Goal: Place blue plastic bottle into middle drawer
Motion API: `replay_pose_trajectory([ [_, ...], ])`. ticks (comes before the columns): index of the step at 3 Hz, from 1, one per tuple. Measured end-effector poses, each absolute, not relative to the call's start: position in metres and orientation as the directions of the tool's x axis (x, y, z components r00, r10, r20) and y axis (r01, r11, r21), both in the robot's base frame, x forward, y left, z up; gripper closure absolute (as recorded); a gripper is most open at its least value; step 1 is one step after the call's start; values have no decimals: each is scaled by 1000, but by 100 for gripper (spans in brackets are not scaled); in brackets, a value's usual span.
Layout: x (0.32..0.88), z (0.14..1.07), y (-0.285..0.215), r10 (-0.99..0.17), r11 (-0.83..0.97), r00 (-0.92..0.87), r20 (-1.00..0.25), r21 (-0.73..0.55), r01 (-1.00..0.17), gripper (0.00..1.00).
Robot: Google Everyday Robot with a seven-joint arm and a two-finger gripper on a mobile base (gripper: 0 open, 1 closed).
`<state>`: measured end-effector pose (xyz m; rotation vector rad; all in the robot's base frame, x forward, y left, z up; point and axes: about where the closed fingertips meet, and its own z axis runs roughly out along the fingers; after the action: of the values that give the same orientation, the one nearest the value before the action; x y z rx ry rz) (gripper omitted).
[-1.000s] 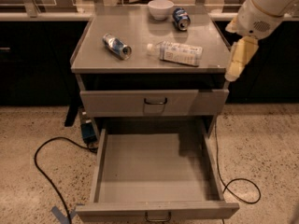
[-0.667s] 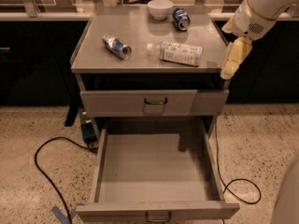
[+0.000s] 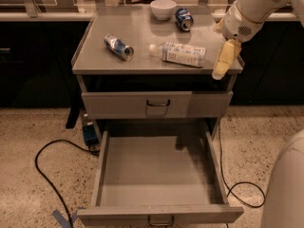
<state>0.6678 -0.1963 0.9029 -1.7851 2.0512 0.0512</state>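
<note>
My gripper should grab the label [image 3: 188,54] of the blue plastic bottle, slightly closer to its bottom end than to its white cap.
The plastic bottle [image 3: 179,54], clear with a white cap and a white-and-blue label, lies on its side on the grey cabinet top, cap pointing left. My gripper [image 3: 223,61] hangs just above the top's right front corner, a short way right of the bottle and not touching it. The middle drawer [image 3: 156,175] is pulled fully open below and holds nothing. Its dark loop handle is at the front edge.
The upper drawer [image 3: 156,103] is shut. Two blue-and-silver cans [image 3: 118,46] [image 3: 184,19] lie on the cabinet top, with a white bowl [image 3: 163,8] at the back. A black cable [image 3: 42,170] and a blue object [image 3: 89,133] are on the floor at left. My base [image 3: 285,189] fills the lower right.
My gripper has moved left along the cabinet's right edge, closer to the bottle. My base has come into view at lower right. The bottle, cans and drawers have not moved.
</note>
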Motion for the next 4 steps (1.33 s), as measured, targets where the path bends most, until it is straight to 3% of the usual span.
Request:
replay_pose_trajectory([
  [4,745,879,-167,-892,148,2,-451,-297,-943,0],
])
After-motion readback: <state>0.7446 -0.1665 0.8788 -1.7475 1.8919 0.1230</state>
